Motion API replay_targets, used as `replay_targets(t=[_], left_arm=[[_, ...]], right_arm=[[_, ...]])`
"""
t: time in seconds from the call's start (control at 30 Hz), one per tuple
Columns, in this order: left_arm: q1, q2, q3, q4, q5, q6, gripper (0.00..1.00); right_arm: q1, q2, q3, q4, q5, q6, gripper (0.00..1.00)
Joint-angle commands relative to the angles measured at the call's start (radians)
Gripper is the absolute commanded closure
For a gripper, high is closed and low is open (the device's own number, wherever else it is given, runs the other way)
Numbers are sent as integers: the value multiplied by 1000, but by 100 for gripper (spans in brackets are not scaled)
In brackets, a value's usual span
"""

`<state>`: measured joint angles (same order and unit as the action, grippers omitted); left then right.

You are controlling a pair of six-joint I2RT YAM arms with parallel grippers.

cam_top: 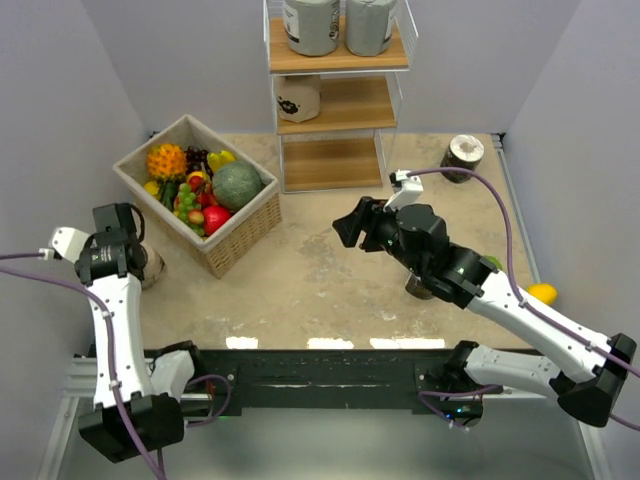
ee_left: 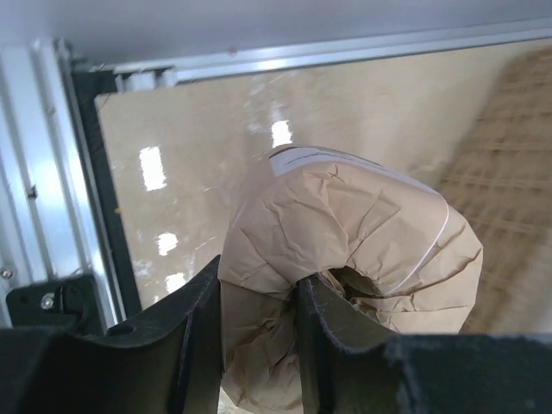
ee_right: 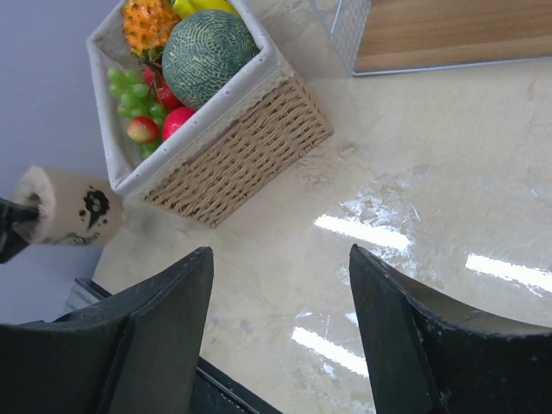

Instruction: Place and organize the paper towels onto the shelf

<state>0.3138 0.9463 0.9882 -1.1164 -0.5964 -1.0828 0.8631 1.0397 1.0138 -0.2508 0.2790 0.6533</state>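
Note:
The robot's left gripper needs to let go of the tan paper towel roll on the table (cam_top: 320,268) between the basket and the right gripper.
My left gripper (ee_left: 256,302) is shut on the wall of a tan paper towel roll (ee_left: 362,216), one finger inside its hollow core and one outside. From above, that roll (cam_top: 151,268) shows beside the left gripper (cam_top: 138,258), left of the basket. The shelf (cam_top: 335,165) stands at the back with two grey rolls (cam_top: 311,25) (cam_top: 370,25) on its top board and a tan printed roll (cam_top: 298,97) on the middle one. A dark-wrapped roll (cam_top: 465,152) stands at the back right. Another dark roll (cam_top: 420,288) is half hidden under the right arm. My right gripper (cam_top: 355,222) (ee_right: 280,259) hangs open over bare table.
A wicker basket (cam_top: 240,235) full of fruit sits between the left arm and the shelf. A yellow mango (cam_top: 542,293) lies by the right arm near the right wall. In the right wrist view the basket (ee_right: 233,147) and the held printed roll (ee_right: 73,207) show.

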Motion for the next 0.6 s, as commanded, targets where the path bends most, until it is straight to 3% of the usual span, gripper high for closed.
replay_targets(t=[0.0,0.1,0.17,0.23,0.33,0.43,0.57], left_arm=[[5,-52,202,91,72,197,78],[5,-76,274,179,203,320,82],[4,-83,306,210,340,365,79],[-1,-72,288,306,583,432,79],[-12,-69,233,414,806,449,80],[-120,-86,230,497,789,437,80],[-439,-18,300,524,669,426,77]], right_arm=[[1,-55,81,-44,46,-60,32],[1,-75,106,-87,78,-87,31],[1,-99,114,-117,95,-98,31],[1,-131,105,-134,123,-106,31],[1,-161,83,-153,144,-106,31],[1,-190,72,-177,155,-103,31],[1,-220,62,-196,172,-96,31]])
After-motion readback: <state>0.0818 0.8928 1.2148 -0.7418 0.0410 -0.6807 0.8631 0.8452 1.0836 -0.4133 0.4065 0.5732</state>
